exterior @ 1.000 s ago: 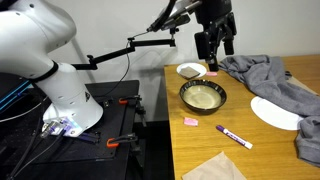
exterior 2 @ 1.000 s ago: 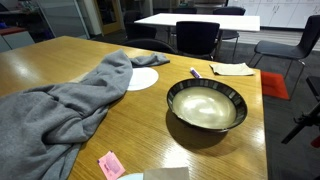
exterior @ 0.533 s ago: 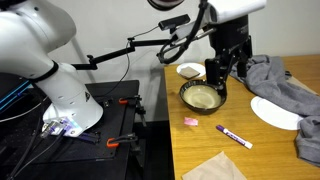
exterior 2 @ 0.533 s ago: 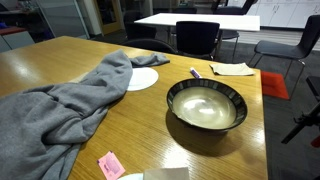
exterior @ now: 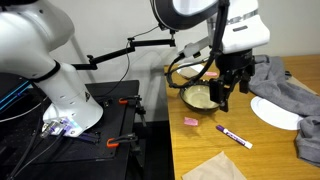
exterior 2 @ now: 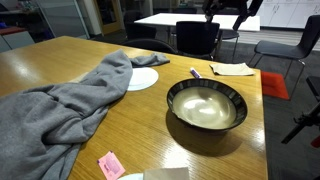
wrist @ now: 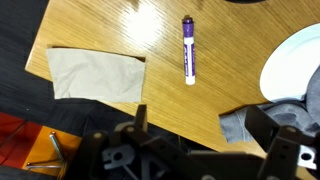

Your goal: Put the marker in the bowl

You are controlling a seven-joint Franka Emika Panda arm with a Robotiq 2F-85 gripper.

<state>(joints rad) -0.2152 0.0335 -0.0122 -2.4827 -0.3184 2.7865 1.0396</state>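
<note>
The marker's white body (exterior: pixel 237 138) (wrist: pixel 190 60) is the next place for my gripper to go to and close on, so that the purple cap stays free.
The marker (wrist: pixel 188 48), white with a purple cap end, lies flat on the wooden table; it also shows in both exterior views (exterior: pixel 234 137) (exterior 2: pixel 195 73). The bowl (exterior: pixel 200 97), dark outside and cream inside, stands empty behind it and is also seen in an exterior view (exterior 2: pixel 205 105). My gripper (exterior: pixel 222 98) hangs open and empty above the table at the bowl's edge, short of the marker. In the wrist view its fingers (wrist: pixel 265 125) frame the bottom edge, with the marker ahead of them. In an exterior view only its tip (exterior 2: pixel 228 8) shows at the top.
A beige napkin (wrist: pixel 97 75) lies beside the marker near the table edge. A white plate (exterior: pixel 272 112) and a grey cloth (exterior: pixel 290 80) lie on the other side. A small pink piece (exterior: pixel 190 121) lies in front of the bowl.
My gripper has moved from above the small white plate at the back, forward over the dark bowl and lower, toward the marker. The objects have not moved.
</note>
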